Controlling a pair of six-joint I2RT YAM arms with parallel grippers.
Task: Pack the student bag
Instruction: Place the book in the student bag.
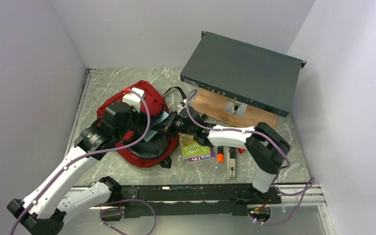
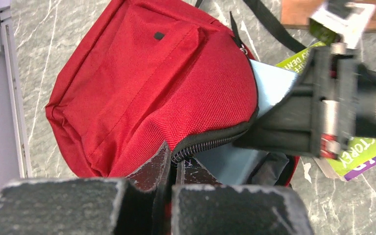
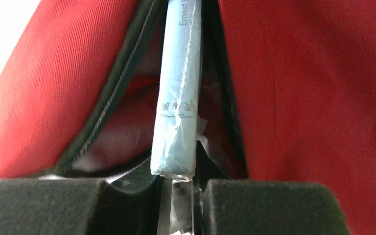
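Note:
The robot's left gripper should release the student bag's zip edge over the dark grey lining (image 1: 156,144) (image 2: 271,169) next to the light blue book.
The student bag (image 1: 149,95), dark red with black zips, lies left of centre on the marble table, its main opening facing right. In the left wrist view my left gripper (image 2: 176,159) is shut on the student bag's (image 2: 152,83) black zip edge and holds that side of the opening. My right gripper (image 3: 178,183) is shut on a light blue book (image 3: 176,98), spine towards the camera. The book stands partway inside the bag's (image 3: 313,98) mouth between the two zip edges. From above, the book (image 1: 159,120) shows between the two wrists.
A flat dark teal metal box (image 1: 242,71) leans at the back right over a wooden board (image 1: 215,105). Green and purple booklets (image 1: 194,148), a small orange item (image 1: 220,157) and a black-and-white item (image 1: 231,165) lie right of the bag. Walls close in on both sides.

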